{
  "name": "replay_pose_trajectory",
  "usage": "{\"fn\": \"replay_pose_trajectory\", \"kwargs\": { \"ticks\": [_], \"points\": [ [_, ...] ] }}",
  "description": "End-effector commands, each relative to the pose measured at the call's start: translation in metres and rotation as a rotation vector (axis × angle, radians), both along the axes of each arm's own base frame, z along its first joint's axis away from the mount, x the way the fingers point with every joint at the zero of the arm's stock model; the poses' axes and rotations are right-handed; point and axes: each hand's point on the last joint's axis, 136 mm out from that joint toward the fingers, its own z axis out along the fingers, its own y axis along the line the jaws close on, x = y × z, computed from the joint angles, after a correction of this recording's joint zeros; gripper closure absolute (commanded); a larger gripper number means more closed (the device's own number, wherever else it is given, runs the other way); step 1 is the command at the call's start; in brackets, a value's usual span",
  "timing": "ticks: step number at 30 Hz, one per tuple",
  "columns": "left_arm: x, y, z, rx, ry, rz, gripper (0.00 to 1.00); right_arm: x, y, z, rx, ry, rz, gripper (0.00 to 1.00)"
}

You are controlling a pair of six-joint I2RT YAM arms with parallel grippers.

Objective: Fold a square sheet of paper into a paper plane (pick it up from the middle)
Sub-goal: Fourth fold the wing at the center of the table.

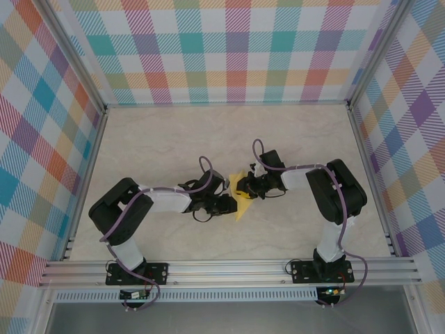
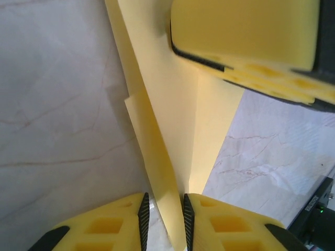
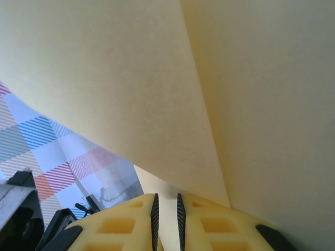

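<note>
The paper's narrow flap is all that runs between my left gripper's fingers, so next my left gripper moves over and pinches the paper's folded edge (image 2: 183, 185) next to the flap.
The yellow sheet of paper (image 1: 241, 209), folded into a long angular shape with creases, hangs between both grippers just above the table's middle. My left gripper (image 1: 226, 203) stands open, its pads apart with a narrow folded flap of the paper (image 2: 167, 104) running loosely between them (image 2: 166, 201). My right gripper (image 1: 245, 189) is part open around the paper from the opposite side. One of its yellow fingers (image 2: 246, 36) shows over the sheet in the left wrist view. In the right wrist view the paper (image 3: 131, 78) spreads wide above the narrow jaws (image 3: 166, 201).
The pale marble tabletop (image 1: 174, 139) is ringed by plaid walls (image 1: 236, 49) on three sides. Aluminium frame rails (image 1: 229, 268) run along the near edge by the arm bases, with posts at the back corners.
</note>
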Motion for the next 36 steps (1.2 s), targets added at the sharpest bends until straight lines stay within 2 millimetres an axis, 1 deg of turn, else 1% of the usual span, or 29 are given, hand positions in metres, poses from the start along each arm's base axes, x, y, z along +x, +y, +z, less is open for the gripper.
{"fn": "replay_pose_trajectory", "kwargs": {
  "ticks": [1,11,14,21,27,32,36],
  "points": [
    [0.002,0.002,0.011,0.034,-0.038,0.010,0.71,-0.010,-0.017,-0.035,-0.127,0.078,-0.044,0.80],
    [0.001,-0.012,0.021,0.000,-0.049,0.002,0.65,-0.012,-0.018,-0.036,-0.130,0.085,-0.043,0.80],
    [0.001,-0.013,0.018,0.022,-0.046,0.000,0.65,-0.012,-0.019,-0.037,-0.133,0.086,-0.042,0.80],
    [0.000,-0.004,0.004,0.094,-0.031,0.015,0.68,-0.013,-0.019,-0.037,-0.133,0.087,-0.040,0.80],
    [0.001,-0.009,0.009,0.065,-0.038,0.010,0.72,-0.014,-0.019,-0.038,-0.136,0.092,-0.039,0.79],
    [0.003,-0.014,0.022,0.015,-0.064,0.005,0.71,-0.014,-0.019,-0.038,-0.136,0.094,-0.039,0.79],
    [0.002,-0.017,0.020,0.010,-0.053,-0.003,0.71,-0.013,-0.019,-0.038,-0.137,0.093,-0.039,0.80]
  ]
}}
